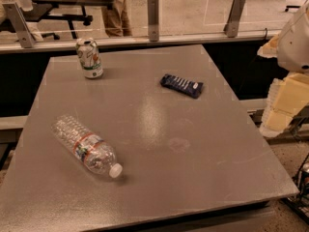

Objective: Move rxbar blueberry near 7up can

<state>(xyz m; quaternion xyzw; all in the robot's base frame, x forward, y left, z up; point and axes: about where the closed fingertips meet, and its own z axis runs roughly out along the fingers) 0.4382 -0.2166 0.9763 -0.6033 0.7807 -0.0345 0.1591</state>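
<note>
I will next move my gripper to the rxbar blueberry and close it on its middle [181, 85], because the rxbar blueberry has to come near the 7up can.
The rxbar blueberry [182, 85], a flat dark navy wrapper with white stripes, lies on the grey table [159, 149] right of the middle, towards the back. The 7up can [89, 58], white with green markings and a silver top, stands upright at the table's back left. The bar and the can are well apart, about a third of the table's width. My gripper is in view; its open yellow-padded fingers and a white rounded part of the arm [295, 40] show at the right edge, beyond the table.
A clear plastic water bottle [87, 147] lies on its side at the front left of the table. A glass barrier with metal posts [153, 18] runs behind the table. My gripper's yellow pads show at the right edge. A person's legs [115, 8] stand behind the barrier.
</note>
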